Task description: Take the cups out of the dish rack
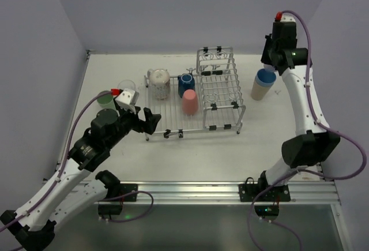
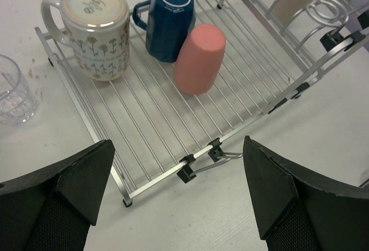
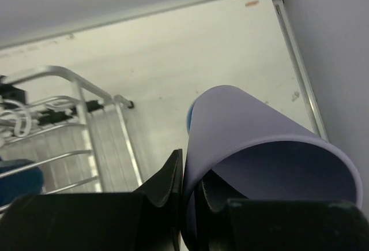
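The robot's right gripper needs to release the lavender cup inside the light blue cup (image 1: 266,75) that sits in the tan one.
The dish rack (image 1: 173,121) holds an upside-down pink cup (image 1: 189,102), a dark blue mug (image 1: 185,83) and a speckled cream mug (image 1: 159,82) on its flat half. My left gripper (image 1: 151,121) hovers open at the rack's near left corner. In the left wrist view the pink cup (image 2: 200,59), the blue mug (image 2: 170,23) and the cream mug (image 2: 98,32) lie ahead of the empty left gripper (image 2: 179,205). My right gripper (image 3: 190,187) is shut on the wall of a lavender cup (image 3: 253,135), above a tan cup with a light blue one inside (image 1: 263,85).
A clear glass (image 1: 126,86) and a green cup (image 1: 106,99) stand on the table left of the rack; the glass (image 2: 14,92) also shows in the left wrist view. The rack's taller basket (image 1: 218,72) stands between the two arms. White walls close in the back and sides.
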